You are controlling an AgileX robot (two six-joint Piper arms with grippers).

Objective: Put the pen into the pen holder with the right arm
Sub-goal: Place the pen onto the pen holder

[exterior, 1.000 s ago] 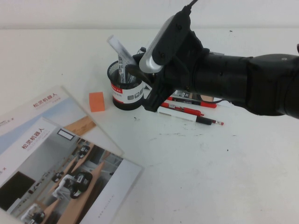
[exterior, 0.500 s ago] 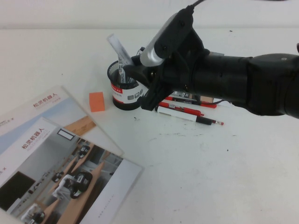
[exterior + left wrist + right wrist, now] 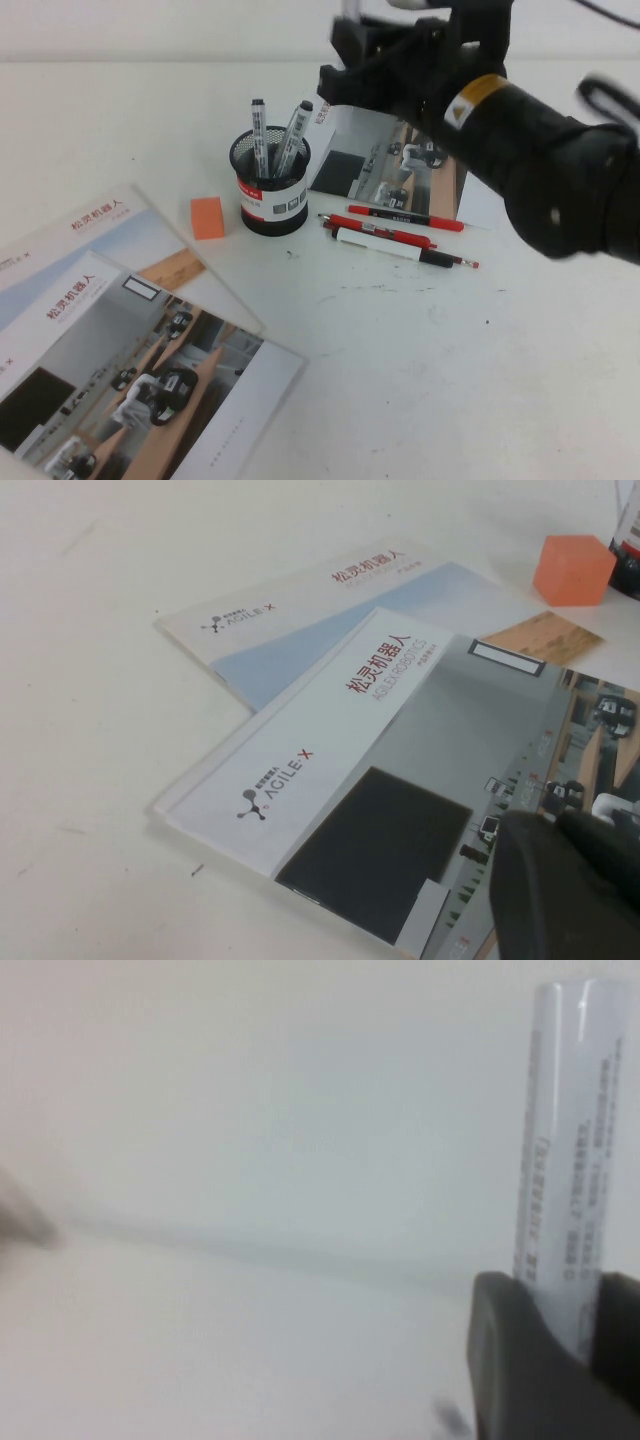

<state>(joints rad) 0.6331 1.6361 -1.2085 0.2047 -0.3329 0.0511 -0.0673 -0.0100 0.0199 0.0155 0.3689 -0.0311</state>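
Observation:
My right gripper is to place the whitish pen in the pen holder (image 3: 268,148). I need to let go of the pen there, between the black-capped pens.
The pen holder (image 3: 270,192), a black mesh cup with a red-and-white band, stands left of centre on the table with two black-capped pens (image 3: 292,128) upright in it. The right arm (image 3: 520,130) is raised behind and to the right of the holder, and its gripper (image 3: 350,25) reaches the top edge of the high view. In the right wrist view the right gripper (image 3: 570,1305) is shut on the whitish pen (image 3: 565,1150), which sticks out past the fingers over bare white background. The left gripper (image 3: 570,890) hangs over a brochure, out of the high view.
Two red pens (image 3: 405,217) and a white marker with a black end (image 3: 390,247) lie right of the holder. An orange block (image 3: 208,217) sits to its left. Brochures (image 3: 370,170) lie at the front left (image 3: 120,330) and under the right arm.
The right arm has lifted up and back from the pen holder, still gripping the whitish pen. The brochure behind the holder and the two pens in it now show.

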